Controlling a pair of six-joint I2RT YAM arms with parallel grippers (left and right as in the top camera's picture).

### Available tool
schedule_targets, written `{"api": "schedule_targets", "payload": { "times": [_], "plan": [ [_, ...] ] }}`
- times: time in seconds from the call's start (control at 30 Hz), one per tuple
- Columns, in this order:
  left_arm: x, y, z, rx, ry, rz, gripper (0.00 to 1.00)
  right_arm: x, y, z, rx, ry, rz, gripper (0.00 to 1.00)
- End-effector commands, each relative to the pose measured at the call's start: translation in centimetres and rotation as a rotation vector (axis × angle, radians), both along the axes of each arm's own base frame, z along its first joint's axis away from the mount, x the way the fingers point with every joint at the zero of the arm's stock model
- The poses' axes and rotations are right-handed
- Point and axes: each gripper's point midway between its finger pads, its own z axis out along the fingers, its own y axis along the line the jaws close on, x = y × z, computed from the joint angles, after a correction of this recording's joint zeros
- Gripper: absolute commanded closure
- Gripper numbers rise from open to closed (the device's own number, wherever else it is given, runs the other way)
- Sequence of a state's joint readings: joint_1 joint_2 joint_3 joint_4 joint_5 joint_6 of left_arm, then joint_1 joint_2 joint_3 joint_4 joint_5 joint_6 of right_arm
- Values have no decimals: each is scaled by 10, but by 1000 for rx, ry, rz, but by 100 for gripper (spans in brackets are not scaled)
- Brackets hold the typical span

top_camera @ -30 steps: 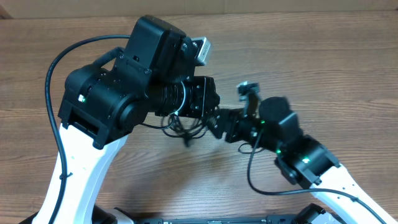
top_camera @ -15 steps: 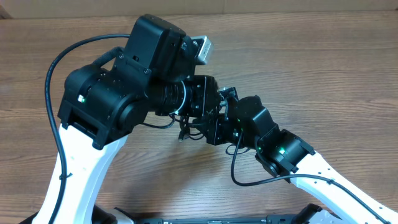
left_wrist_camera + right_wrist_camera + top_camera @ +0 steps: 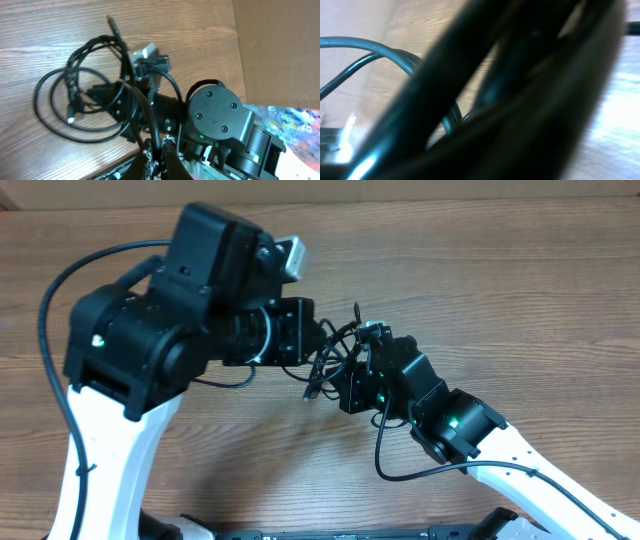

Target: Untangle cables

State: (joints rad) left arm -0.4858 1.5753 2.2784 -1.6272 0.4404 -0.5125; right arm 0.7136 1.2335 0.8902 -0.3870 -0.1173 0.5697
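Note:
My left gripper is pinching a single piece of cable beside the tangle's wide loops. It should open and take those loops (image 3: 36,100) while my right gripper holds the tangle.
The cables (image 3: 336,352) are a tangle of thin black cords between my two grippers, partly lifted off the wooden table. In the left wrist view the loops (image 3: 74,82) spread over the wood, with a pale plug tip (image 3: 112,22) pointing away. My left gripper (image 3: 159,151) is shut on one black strand running up between its fingers; from overhead it (image 3: 318,348) sits at the tangle's left edge. My right gripper (image 3: 350,377) is closed into the tangle from the right. Blurred cables (image 3: 510,100) fill the right wrist view and hide its fingers.
Brown cardboard (image 3: 330,190) borders the table's far edge. The right arm's own thicker wire (image 3: 392,465) loops over the table near the front. The left arm's wire (image 3: 52,300) arcs out at the left. Colourful patterned material (image 3: 295,125) shows beyond the right arm.
The right gripper came in from the right and shut on the tangle. The left arm then shifted left, drawing the cables out between the two grippers.

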Motion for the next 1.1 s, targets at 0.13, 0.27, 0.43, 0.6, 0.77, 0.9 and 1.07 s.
{"api": "schedule_targets", "payload": {
  "times": [0.13,0.27,0.43,0.6,0.77,0.9,1.07],
  "plan": [
    [-25,25,32,-36,-128,-11,96,25,-38,4,-150,-112,-185,96],
    [-30,33,32,-30,-122,8,96,29,-57,13,-191,-158,-263,96],
    [-32,34,32,-25,-125,-2,92,32,-77,39,-191,-241,-356,96],
    [-31,35,31,-18,-133,-7,78,25,-89,72,-122,-316,-394,96],
    [-31,35,31,-17,-133,-7,70,14,-99,102,-45,-376,-408,96],
    [-30,36,30,-10,-135,0,64,3,-94,112,-31,-409,-326,96],
    [-28,37,30,-1,-138,7,59,-13,-76,108,-29,-399,-163,96]
  ]
}}
